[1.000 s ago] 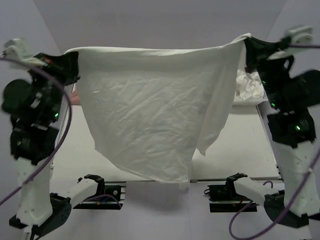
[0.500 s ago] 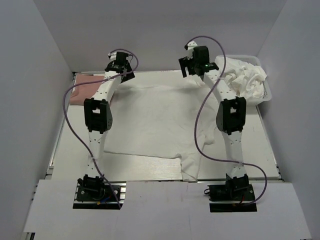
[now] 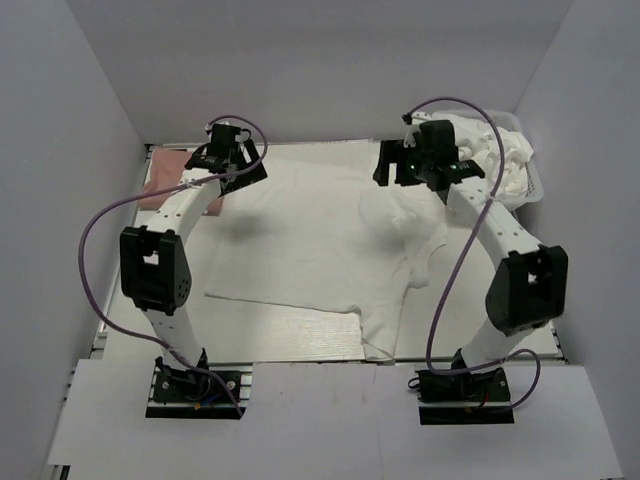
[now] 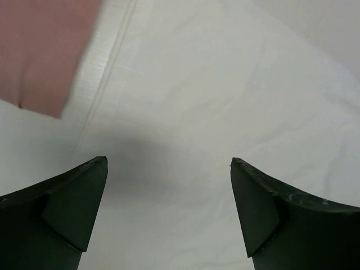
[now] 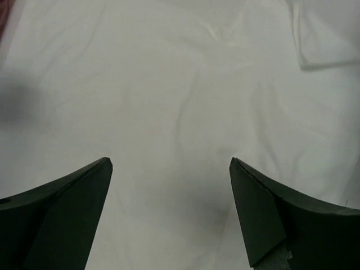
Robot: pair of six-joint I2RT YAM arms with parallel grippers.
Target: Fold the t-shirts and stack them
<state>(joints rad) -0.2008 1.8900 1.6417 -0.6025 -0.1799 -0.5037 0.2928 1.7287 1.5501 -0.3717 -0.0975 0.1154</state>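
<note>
The robot's left gripper needs to next close on the near bottom corner [image 3: 210, 293] of the white t-shirt, at the end of the t-shirt away from the sleeve that reaches the table's front edge.
A white t-shirt [image 3: 320, 235] lies spread flat across the table, one sleeve [image 3: 383, 325] reaching the front edge. My left gripper [image 3: 228, 160] hovers over its far left corner, open and empty; the left wrist view shows white cloth [image 4: 225, 112] between its fingers [image 4: 73, 214]. My right gripper [image 3: 412, 165] hangs over the far right part of the shirt, also open with nothing in it, white fabric [image 5: 169, 112] beneath it. A folded pink t-shirt [image 3: 165, 180] lies at the far left, its corner [image 4: 39, 50] visible to the left wrist camera.
A white bin [image 3: 532, 185] heaped with crumpled white shirts [image 3: 495, 160] stands at the back right. Grey walls close in the table on three sides. Purple cables loop off both arms.
One second ago both grippers held the shirt up high, stretched between them. They let it go, it dropped flat on the table, and both arms now hover over its far edge.
</note>
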